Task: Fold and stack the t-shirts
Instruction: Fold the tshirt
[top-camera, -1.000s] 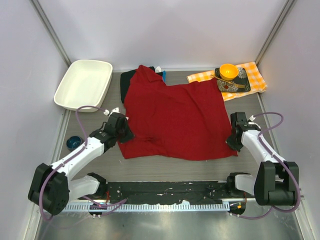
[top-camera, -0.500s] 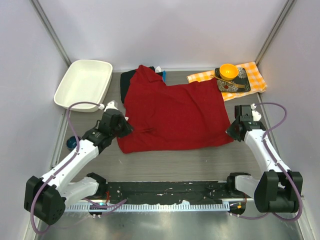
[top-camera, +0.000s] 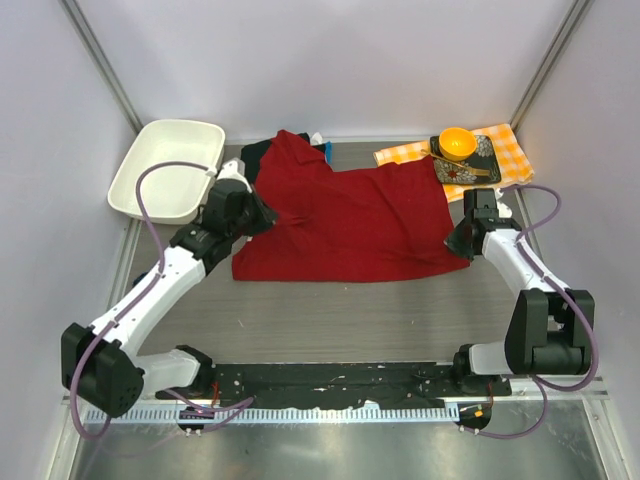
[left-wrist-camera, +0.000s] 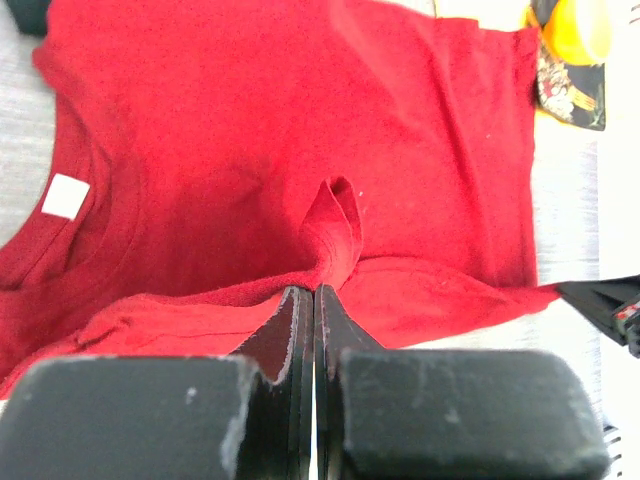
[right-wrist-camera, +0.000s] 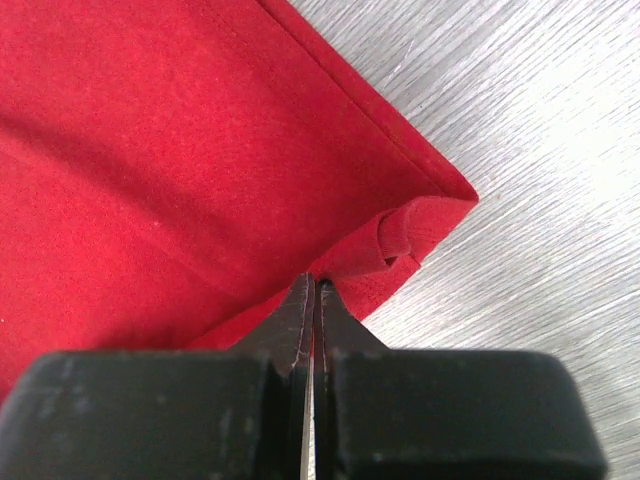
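My right gripper needs to open, take the corner's loose edge (right-wrist-camera: 372, 268) and pull it toward the red t-shirt's hem, because the turned-over corner is bunched up short of that hem.
The red t-shirt (top-camera: 345, 225) lies spread across the table's middle, its near part doubled over toward the back. My left gripper (top-camera: 262, 222) is shut on a pinched ridge of the red cloth (left-wrist-camera: 335, 215) at the shirt's left side; the collar with its white tag (left-wrist-camera: 65, 195) lies beyond. My right gripper (top-camera: 458, 243) is shut on the folded corner of the red shirt (right-wrist-camera: 410, 235) at its right edge. A black t-shirt (top-camera: 254, 155) peeks out from under the red one's far left corner. Any white one is hidden.
A white tray (top-camera: 165, 168) stands at the far left. At the far right lies an orange-and-white checked cloth (top-camera: 508, 150) with a dark plate (top-camera: 470, 170) and an orange bowl (top-camera: 457, 142) on it. Bare table (top-camera: 350, 320) runs along the near side.
Both grippers have moved away from the near edge toward the back, carrying the red shirt's near hem with them. The shirt now covers less depth, and its near edge is a fold.
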